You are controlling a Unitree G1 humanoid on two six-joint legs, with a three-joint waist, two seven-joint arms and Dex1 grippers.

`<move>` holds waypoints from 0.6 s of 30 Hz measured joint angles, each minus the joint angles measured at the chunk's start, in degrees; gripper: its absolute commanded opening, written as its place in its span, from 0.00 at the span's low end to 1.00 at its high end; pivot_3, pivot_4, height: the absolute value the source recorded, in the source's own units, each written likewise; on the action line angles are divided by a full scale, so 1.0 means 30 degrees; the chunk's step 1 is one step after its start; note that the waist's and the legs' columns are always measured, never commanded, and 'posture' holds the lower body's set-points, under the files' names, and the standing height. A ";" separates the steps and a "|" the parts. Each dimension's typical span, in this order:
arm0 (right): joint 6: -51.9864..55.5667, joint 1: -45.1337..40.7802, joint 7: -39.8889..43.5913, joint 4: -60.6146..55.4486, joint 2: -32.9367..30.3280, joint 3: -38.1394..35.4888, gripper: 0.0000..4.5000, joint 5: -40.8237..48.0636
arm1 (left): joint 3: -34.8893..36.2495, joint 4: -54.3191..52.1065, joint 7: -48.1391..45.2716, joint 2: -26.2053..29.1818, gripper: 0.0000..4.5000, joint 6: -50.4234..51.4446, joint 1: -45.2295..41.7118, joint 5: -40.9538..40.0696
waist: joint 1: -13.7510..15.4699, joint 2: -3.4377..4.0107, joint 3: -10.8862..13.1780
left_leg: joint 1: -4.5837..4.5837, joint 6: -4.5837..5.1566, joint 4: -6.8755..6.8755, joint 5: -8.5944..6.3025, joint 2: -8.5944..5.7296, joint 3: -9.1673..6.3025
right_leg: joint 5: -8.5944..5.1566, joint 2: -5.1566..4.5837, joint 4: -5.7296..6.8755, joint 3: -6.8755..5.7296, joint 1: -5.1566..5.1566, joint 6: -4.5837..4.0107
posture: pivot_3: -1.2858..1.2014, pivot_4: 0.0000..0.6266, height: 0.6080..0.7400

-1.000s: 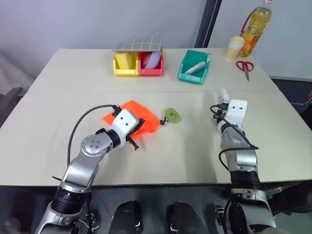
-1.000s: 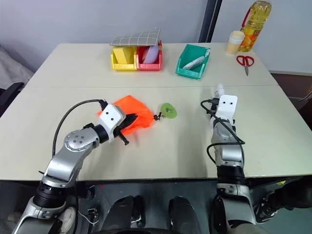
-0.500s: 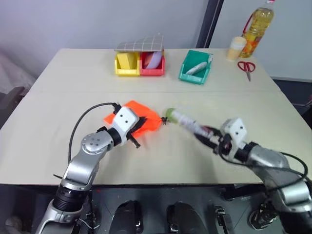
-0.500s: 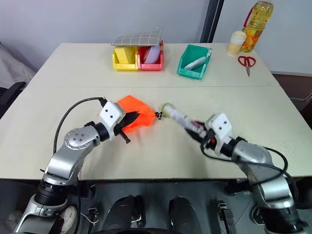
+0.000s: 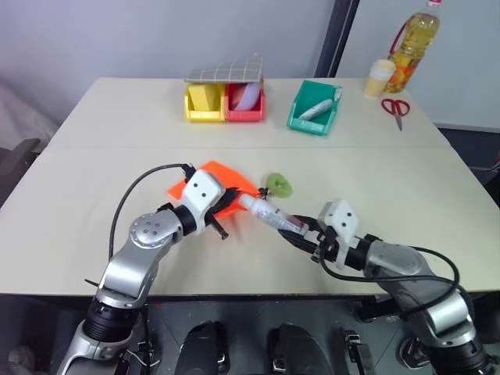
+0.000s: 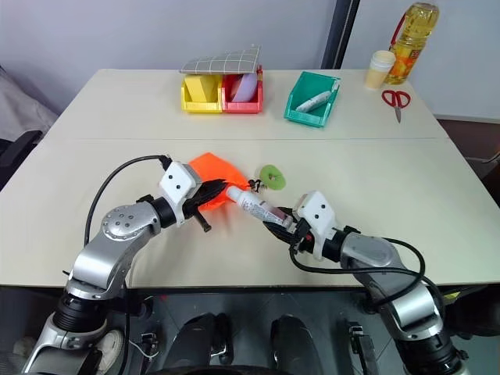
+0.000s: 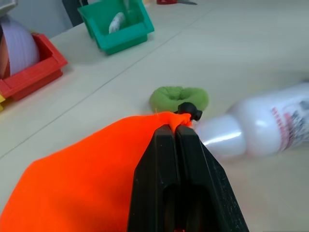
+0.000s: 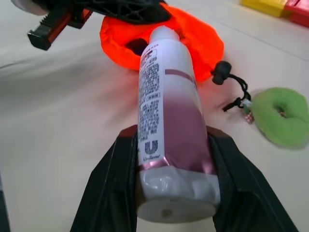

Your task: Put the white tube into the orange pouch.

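Observation:
Next, my right gripper lets go of the white tube inside the orange pouch [image 5: 227,204] [image 8: 163,41], behind the pouch's rim that my left gripper holds up.
The orange pouch [image 5: 226,176] lies left of the table's centre, and my left gripper [image 7: 175,133] is shut on its rim, holding the mouth up. The pouch's black cord ends at a green disc [image 5: 278,185] just to its right. My right gripper [image 5: 295,231] is shut on the white tube [image 8: 166,106], gripping it at the dark red lower end. The tube lies nearly level and points left. Its white cap reaches the pouch's open mouth, right beside the left fingers [image 5: 225,200]. Whether the cap is inside the mouth I cannot tell.
At the back stand a yellow bin [image 5: 202,101] and a red bin [image 5: 244,103] under a checked cloth [image 5: 223,72], and a green bin [image 5: 314,116] with a whitish tube in it. An oil bottle [image 5: 412,39], a cup [image 5: 378,76] and red scissors [image 5: 393,108] sit far right.
My right gripper swung from upright at the right to the left and nearer, turning the tube level and bringing its cap up to the pouch mouth. The left gripper kept its hold.

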 measured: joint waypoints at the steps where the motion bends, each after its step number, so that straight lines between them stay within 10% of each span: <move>1: 0.0001 -0.0197 -0.0068 0.0109 0.0227 0.0200 0.28 -0.0102 | -0.0036 -0.0014 0.0007 -0.0004 0.00 0.0002 0.0030 -0.0002 | 0.0001 0.0000 0.0000 | 0.0000 0.0000 0.0000 0.0000 0.0000 0.0001 | 0.0000 0.0000 0.0000 0.0000 -0.0001 0.0000 | 0.52 0.24 1.00; 18: 0.0773 -0.4400 -0.2773 0.4327 0.4872 0.2241 0.28 -0.2064 | -0.0430 -0.1151 -0.0228 0.0184 0.00 0.0624 0.0575 -0.0591 | -0.0051 0.0001 0.0000 | -0.0005 -0.0092 -0.0004 0.0055 0.0000 0.0008 | 0.0003 0.0001 0.0003 -0.0003 -0.0005 0.0003 | 0.52 0.24 1.00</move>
